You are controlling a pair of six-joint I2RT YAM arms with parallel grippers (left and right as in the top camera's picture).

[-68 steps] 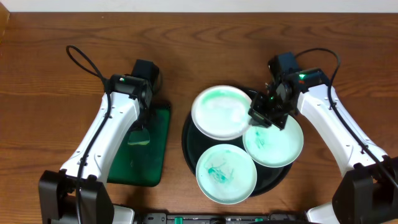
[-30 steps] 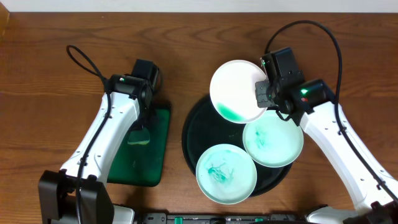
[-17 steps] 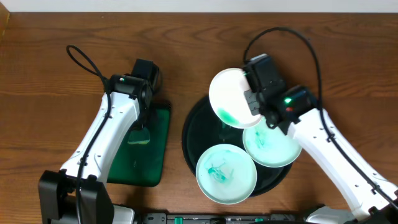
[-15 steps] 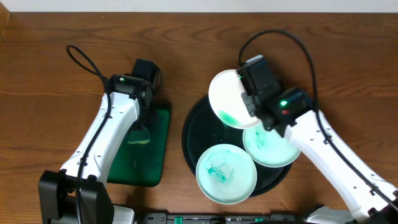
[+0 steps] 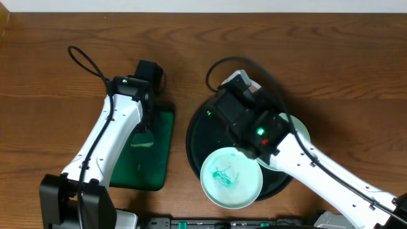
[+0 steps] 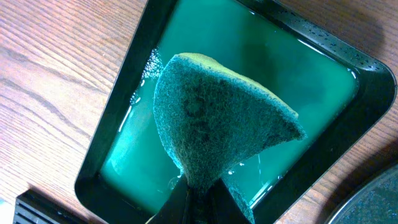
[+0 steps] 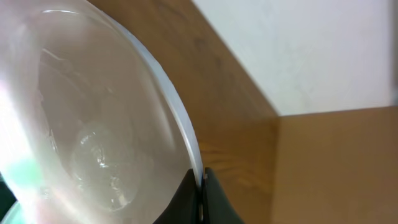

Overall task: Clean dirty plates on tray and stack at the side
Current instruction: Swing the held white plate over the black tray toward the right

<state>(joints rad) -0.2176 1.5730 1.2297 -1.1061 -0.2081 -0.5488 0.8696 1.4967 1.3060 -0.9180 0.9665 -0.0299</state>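
The white plate, still held tilted in the gripper, will be released by my right gripper on the bare table [image 5: 360, 106] past the black tray, opposite the green tray.
My right gripper [image 7: 200, 182] is shut on the rim of a white plate [image 7: 93, 124], which is held tilted and fills the left of the right wrist view. In the overhead view this plate and the fingers are hidden under my right arm [image 5: 248, 124], which reaches over the black tray [image 5: 194, 137]. On the tray lie a teal-smeared plate [image 5: 231, 177] at the front and a second plate [image 5: 300, 137], mostly covered by the arm. My left gripper [image 6: 198, 198] is shut on a green sponge [image 6: 211, 118] above the green tray.
The dark-green rectangular tray [image 6: 124, 87] holds teal liquid and sits left of the black tray, also seen in the overhead view [image 5: 166, 137]. A black cable loop [image 5: 82, 60] lies at the back left. The black tray's rim [image 6: 379, 199] shows in the left wrist view.
My right gripper lifted the back plate off the tray, tilted it and swung left over the tray; the plate is now hidden in the overhead view. The left arm has not moved.
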